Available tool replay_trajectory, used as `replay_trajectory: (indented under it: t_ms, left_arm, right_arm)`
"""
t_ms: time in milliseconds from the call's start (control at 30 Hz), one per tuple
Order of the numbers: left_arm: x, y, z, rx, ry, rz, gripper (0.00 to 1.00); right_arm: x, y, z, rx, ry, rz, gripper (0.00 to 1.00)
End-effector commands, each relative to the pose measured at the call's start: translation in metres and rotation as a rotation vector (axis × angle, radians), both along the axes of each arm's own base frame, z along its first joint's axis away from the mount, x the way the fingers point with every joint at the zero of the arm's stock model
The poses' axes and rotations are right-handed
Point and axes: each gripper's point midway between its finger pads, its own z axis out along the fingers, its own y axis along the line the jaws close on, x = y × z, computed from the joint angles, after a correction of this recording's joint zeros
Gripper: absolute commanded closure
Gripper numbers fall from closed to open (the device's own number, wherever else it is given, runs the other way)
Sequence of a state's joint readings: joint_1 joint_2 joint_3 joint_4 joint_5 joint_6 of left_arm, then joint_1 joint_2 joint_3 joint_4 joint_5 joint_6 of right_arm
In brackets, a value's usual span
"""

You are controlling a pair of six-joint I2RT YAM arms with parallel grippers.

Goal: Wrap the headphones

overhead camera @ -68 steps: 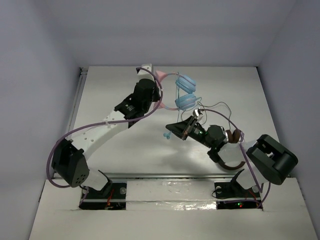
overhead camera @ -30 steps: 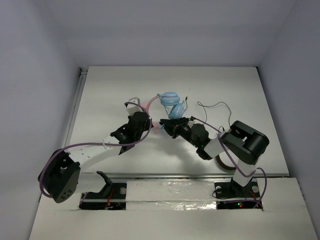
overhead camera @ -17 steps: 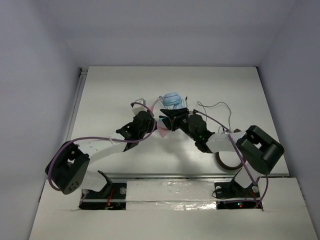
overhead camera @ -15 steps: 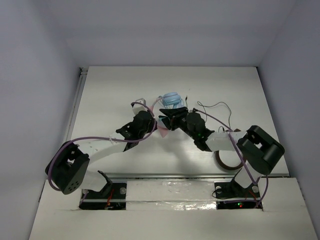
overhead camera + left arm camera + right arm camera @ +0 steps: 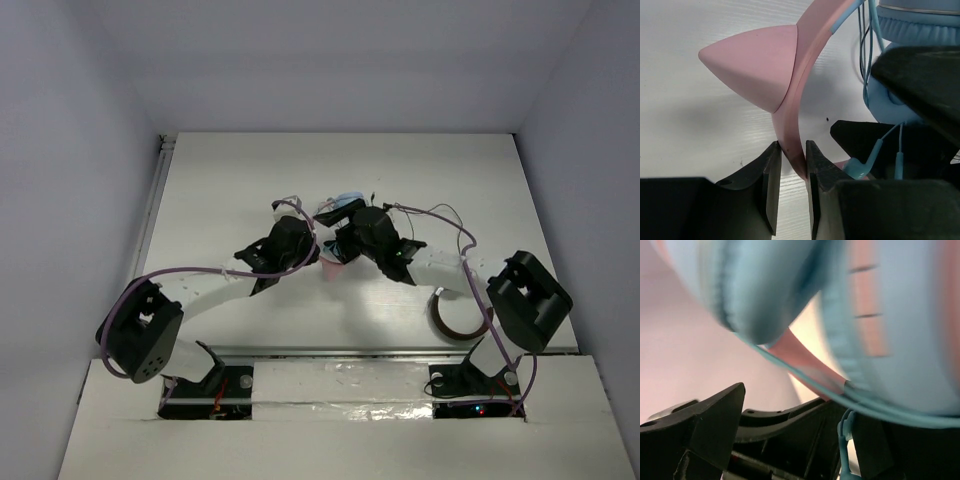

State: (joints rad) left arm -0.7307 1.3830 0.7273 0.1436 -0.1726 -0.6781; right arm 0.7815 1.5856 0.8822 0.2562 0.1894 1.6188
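Note:
My left gripper is going to set the headphones down flat and let go of them on the middle of the white table (image 5: 326, 257), beside the loose black cable. The headphones are now still held above the table, with their pink headband between my left gripper's fingers.
The headphones (image 5: 346, 201) are held above mid-table, mostly hidden under both wrists; a bit of light-blue earcup and of pink show in the top view. In the left wrist view, my left gripper (image 5: 793, 150) is shut on the pink headband (image 5: 792, 100), just below its pink cat ear (image 5: 755, 65). The earcups (image 5: 920, 25) and thin blue cable (image 5: 869, 55) lie to the right. My right gripper (image 5: 800, 410) stands open against the headphones from the other side. An earcup (image 5: 765, 285) looms blurred above it, and the cable's blue plug (image 5: 842, 440) hangs by one finger.
A brown ring-shaped band (image 5: 455, 315) lies by the right arm's base. A loose thin black cable (image 5: 440, 212) curls on the table behind the right arm. The two wrists crowd together over the middle of the white table (image 5: 220, 180).
The right gripper has opened wide and pushed left over the headphones, covering most of the earcups. The left wrist has come down a good way, and its jaws have stayed shut on the headband.

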Motion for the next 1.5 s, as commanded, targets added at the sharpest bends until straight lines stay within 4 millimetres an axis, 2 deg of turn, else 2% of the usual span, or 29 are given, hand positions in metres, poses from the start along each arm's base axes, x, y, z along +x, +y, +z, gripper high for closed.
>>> replay_trajectory:
  t_ms: [0,67,200,267,400,500,567,600,633,667,700,733,767,800,867,933,1000,1033,1067,1133,1233,1267,1300,1367,1400,1433,1467]
  left_arm:
    - [-0.016,-0.043,0.033,-0.099,-0.024,-0.230,1.00]
    - [-0.014,-0.043,0.034,-0.085,-0.031,-0.231,1.00]
    - [-0.005,-0.036,0.033,-0.070,-0.045,-0.208,1.00]
    - [-0.002,-0.033,0.031,-0.072,-0.041,-0.202,1.00]
    - [-0.003,-0.036,0.030,-0.144,-0.018,-0.249,1.00]
    - [-0.002,-0.033,0.028,-0.164,-0.012,-0.250,1.00]
    - [-0.001,-0.031,0.029,-0.172,-0.009,-0.250,1.00]
    - [-0.005,-0.035,0.030,-0.185,-0.001,-0.275,1.00]
    - [-0.007,-0.036,0.031,-0.191,0.003,-0.285,1.00]
    - [-0.005,-0.034,0.031,-0.187,0.002,-0.285,1.00]
    - [-0.006,-0.033,0.030,-0.179,0.010,-0.288,1.00]
    - [-0.005,-0.033,0.031,-0.177,0.008,-0.288,1.00]
    - [-0.005,-0.033,0.030,-0.175,0.009,-0.289,1.00]
    - [-0.002,-0.030,0.029,-0.179,0.010,-0.278,1.00]
    - [-0.001,-0.028,0.032,-0.205,0.015,-0.285,1.00]
    - [-0.004,-0.030,0.034,-0.221,0.018,-0.302,1.00]
    - [-0.006,-0.031,0.037,-0.234,0.012,-0.311,1.00]
    - [-0.007,-0.031,0.038,-0.233,0.013,-0.311,1.00]
    - [-0.006,-0.031,0.038,-0.230,0.013,-0.312,1.00]
    - [-0.009,-0.032,0.037,-0.214,0.020,-0.323,1.00]
    - [-0.010,-0.028,0.036,-0.187,0.018,-0.324,1.00]
    - [-0.009,-0.027,0.035,-0.175,0.023,-0.318,1.00]
    - [-0.009,-0.028,0.036,-0.178,0.019,-0.319,1.00]
    - [-0.008,-0.030,0.037,-0.183,0.020,-0.324,1.00]
    - [-0.007,-0.031,0.039,-0.185,0.019,-0.326,1.00]
    - [-0.007,-0.031,0.040,-0.184,0.018,-0.327,1.00]
    - [-0.006,-0.030,0.041,-0.178,0.013,-0.329,1.00]
  right_arm:
    - [0.017,-0.001,0.009,-0.180,-0.056,0.010,0.14]
    - [0.022,0.005,0.014,-0.199,-0.070,0.031,0.14]
    - [0.014,0.000,-0.003,-0.334,-0.033,0.049,0.14]
    - [0.014,0.000,0.001,-0.362,-0.055,0.077,0.12]
    - [-0.001,-0.006,0.000,-0.468,-0.040,0.149,0.10]
    - [-0.017,-0.015,-0.011,-0.512,-0.002,0.201,0.05]
    - [-0.023,-0.016,-0.002,-0.488,-0.022,0.221,0.04]
    - [-0.026,-0.018,0.011,-0.483,-0.064,0.233,0.01]
    - [-0.029,-0.023,0.006,-0.516,-0.052,0.246,0.00]
    - [-0.022,-0.026,0.014,-0.552,-0.069,0.225,0.00]
    - [-0.019,-0.028,0.013,-0.615,-0.083,0.250,0.00]
    - [-0.021,-0.031,-0.009,-0.686,-0.028,0.285,0.00]
    - [-0.022,-0.015,0.003,-0.656,-0.043,0.349,0.00]
    - [-0.025,-0.010,0.003,-0.663,-0.051,0.401,0.00]
    - [-0.032,-0.006,0.021,-0.638,-0.112,0.433,0.00]
    - [-0.038,-0.018,0.016,-0.721,-0.123,0.481,0.00]
    - [-0.031,-0.031,-0.005,-0.869,-0.075,0.502,0.00]
    - [-0.032,-0.026,0.001,-0.874,-0.061,0.538,0.00]
    - [-0.031,-0.020,-0.002,-0.869,-0.052,0.560,0.00]
    - [-0.026,-0.012,0.011,-0.852,-0.102,0.571,0.00]
    - [-0.025,-0.020,0.021,-0.905,-0.070,0.565,0.00]
    - [-0.014,-0.018,0.054,-0.852,-0.166,0.473,0.00]
    - [-0.023,-0.020,0.047,-0.841,-0.149,0.507,0.00]
    - [-0.020,-0.008,0.039,-0.813,-0.140,0.556,0.00]
    - [-0.021,-0.013,0.028,-0.867,-0.091,0.577,0.01]
    - [-0.023,-0.016,0.031,-0.871,-0.093,0.578,0.02]
    - [-0.025,-0.014,0.048,-0.827,-0.140,0.567,0.02]
